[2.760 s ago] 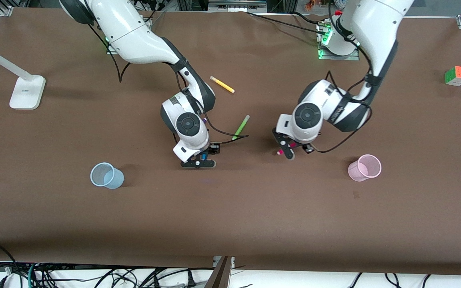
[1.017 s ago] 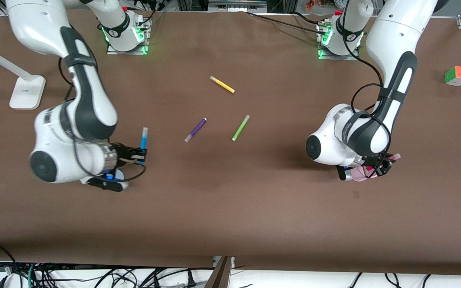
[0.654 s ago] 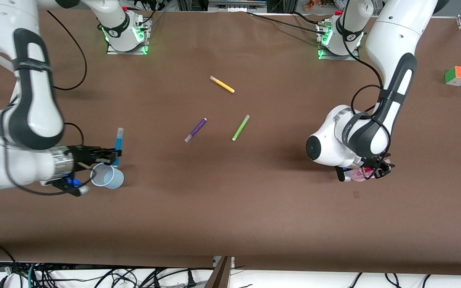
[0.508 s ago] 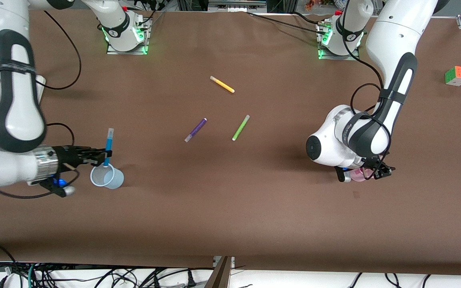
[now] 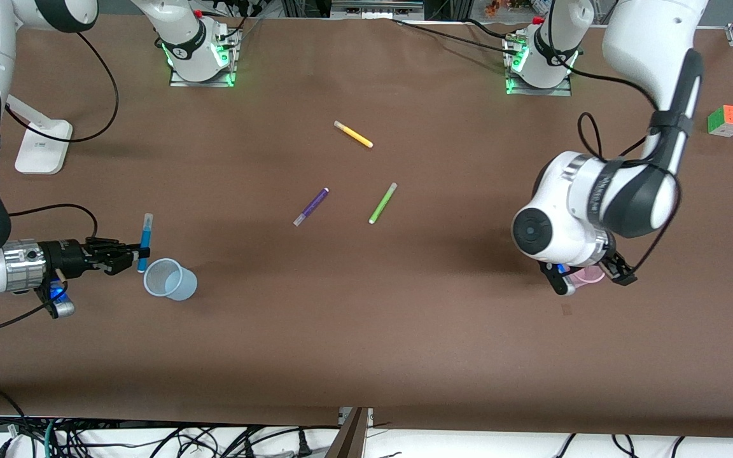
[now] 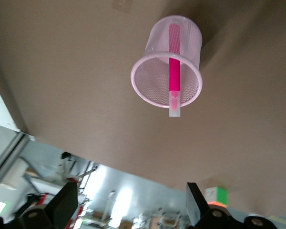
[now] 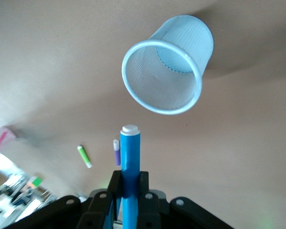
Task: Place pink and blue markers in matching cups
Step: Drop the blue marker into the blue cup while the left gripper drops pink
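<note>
I should release the blue marker with my right gripper inside the empty pale blue cup [image 5: 170, 276] [image 7: 168, 70], so that the marker's pale end lies over the cup's rim.
My right gripper [image 5: 130, 259] is shut on the blue marker [image 5: 144, 240], which it holds upright over the table just beside the pale blue cup [image 5: 175, 284], toward the right arm's end. In the right wrist view the marker [image 7: 130, 152] stands between the fingers [image 7: 115, 183], with the empty blue cup [image 7: 186, 43] lying past its tip. My left gripper [image 5: 589, 278] is open over the pale pink cup [image 5: 590, 274]. In the left wrist view the pink marker [image 6: 174, 71] leans inside the pink cup [image 6: 148, 90], with its pale end over the rim, apart from my left gripper [image 6: 131, 205].
A purple pen [image 5: 311, 207], a lime-green pen [image 5: 382, 203] and a yellow pen [image 5: 353, 134] lie mid-table. A colour cube [image 5: 727, 120] sits at the left arm's end. A white lamp base [image 5: 43, 146] stands at the right arm's end.
My left gripper has opened, leaving the pink marker in the pink cup, and the left arm has shifted. My right gripper has carried the blue marker past the blue cup toward the right arm's end.
</note>
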Robot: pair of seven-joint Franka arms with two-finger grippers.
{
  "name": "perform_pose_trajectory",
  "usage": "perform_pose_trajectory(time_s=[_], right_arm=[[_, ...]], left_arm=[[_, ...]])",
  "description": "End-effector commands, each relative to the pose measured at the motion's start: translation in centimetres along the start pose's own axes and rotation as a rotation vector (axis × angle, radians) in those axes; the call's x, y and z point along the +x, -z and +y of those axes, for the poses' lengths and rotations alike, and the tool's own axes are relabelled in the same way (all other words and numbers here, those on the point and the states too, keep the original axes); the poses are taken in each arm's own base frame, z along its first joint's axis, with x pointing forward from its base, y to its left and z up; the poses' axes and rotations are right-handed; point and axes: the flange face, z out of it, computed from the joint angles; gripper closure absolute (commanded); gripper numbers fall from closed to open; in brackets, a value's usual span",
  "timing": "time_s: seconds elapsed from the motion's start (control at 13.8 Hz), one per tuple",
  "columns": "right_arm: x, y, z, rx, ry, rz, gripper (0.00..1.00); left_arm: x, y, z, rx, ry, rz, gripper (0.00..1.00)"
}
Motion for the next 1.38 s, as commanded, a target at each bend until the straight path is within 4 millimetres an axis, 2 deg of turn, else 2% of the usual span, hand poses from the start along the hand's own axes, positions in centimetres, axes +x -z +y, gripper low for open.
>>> perform_pose_trajectory(time_s=[0.0,0.07,0.15,0.29,0.36,0.44,0.65,0.87,0.94,1.02,1.16,1.31], right_arm=[[2.6,-0.7,3.2,0.142,-0.005,-0.052,1.00],[3.4,-1.4,4.3,0.168,0.009,-0.065,1.00],[4.1,-2.3,5.1,0.181,0.018,-0.078,1.00],[5.0,-3.5,6.2,0.189,0.028,-0.093,1.00],[5.2,-3.8,6.3,0.200,0.027,-0.098,1.00],[5.4,-3.8,6.7,0.216,0.021,-0.101,1.00],[6.5,-4.7,7.4,0.228,0.049,-0.077,1.00],[6.6,-4.7,7.4,0.230,0.075,-0.069,1.00],[6.6,-4.8,7.4,0.230,0.073,-0.070,0.74],[6.6,-4.8,7.4,0.231,0.072,-0.070,0.58],[6.5,-4.5,7.2,0.231,0.064,-0.068,0.57],[6.2,-4.3,6.7,0.230,0.065,-0.071,0.57]], left_arm=[[-3.0,3.0,-1.2,-0.115,0.118,0.136,0.00],[-4.5,4.3,-1.9,-0.175,0.153,0.203,0.00],[-6.4,4.4,-3.1,-0.246,0.205,0.264,0.00],[-9.8,3.8,-4.7,-0.389,0.336,0.354,0.00],[-12.2,3.1,-5.8,-0.458,0.408,0.392,0.00],[-13.9,3.3,-6.3,-0.500,0.451,0.428,0.00],[-17.2,4.9,-6.7,-0.533,0.558,0.475,0.00],[-21.2,7.8,-5.4,-0.606,0.788,0.501,0.00],[-23.2,8.1,-5.3,-0.630,0.885,0.523,0.00],[-24.6,7.9,-4.5,-0.649,0.965,0.545,0.00],[-27.4,7.2,-2.7,-0.646,1.058,0.599,0.00],[-28.9,7.4,-2.3,-0.630,1.082,0.627,0.00]])
